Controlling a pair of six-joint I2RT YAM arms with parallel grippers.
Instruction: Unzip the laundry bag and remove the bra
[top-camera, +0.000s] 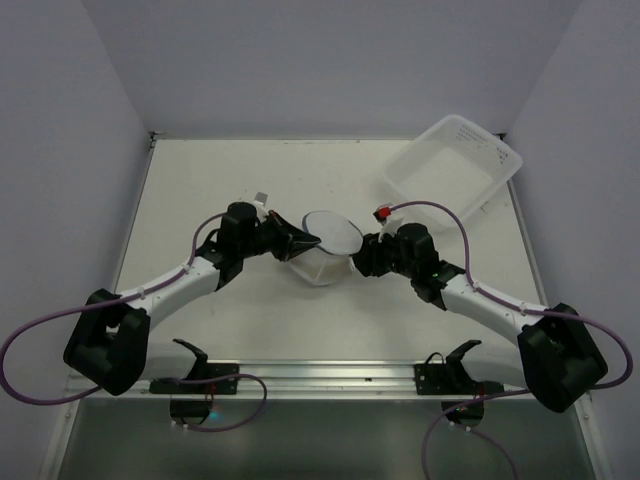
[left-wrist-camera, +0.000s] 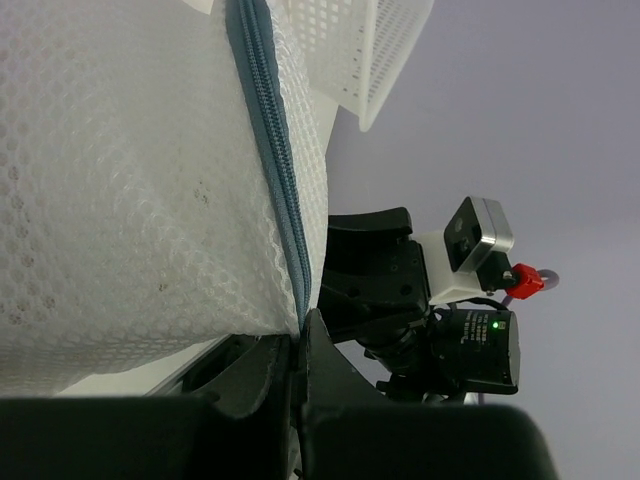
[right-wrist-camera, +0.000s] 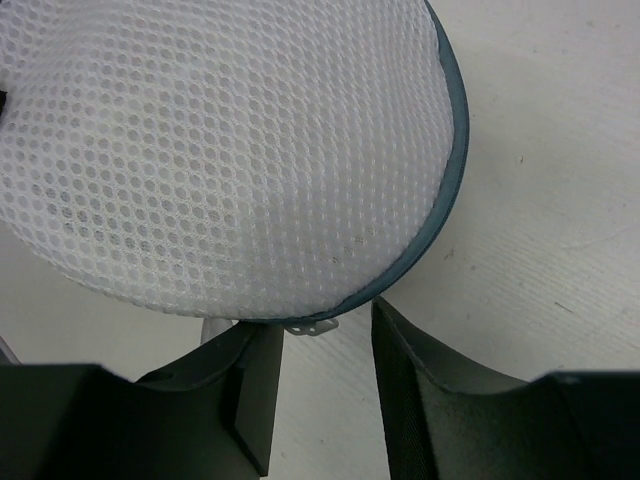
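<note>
The left gripper pinches the laundry bag's zipper band away from the zipper pull, so it should open and take the zipper band (right-wrist-camera: 385, 282) close to the right gripper.
The laundry bag (top-camera: 328, 245) is a round white mesh dome with a grey-blue zipper band, at the table's middle between both grippers. My left gripper (top-camera: 303, 243) is shut on the bag's zipper band (left-wrist-camera: 270, 150) at its left rim, with the fingertips (left-wrist-camera: 315, 335) pinched together on it. My right gripper (top-camera: 357, 256) is open at the bag's right rim. In the right wrist view the mesh dome (right-wrist-camera: 220, 150) fills the top, and the small silver zipper pull (right-wrist-camera: 310, 326) hangs between the open fingers (right-wrist-camera: 395, 335), untouched. The bra is hidden.
A clear-white plastic tub (top-camera: 455, 165) lies tilted at the back right corner. A small white and grey camera (top-camera: 262, 198) sits on the left wrist. The right arm's wrist and camera (left-wrist-camera: 470, 300) show close beyond the bag in the left wrist view.
</note>
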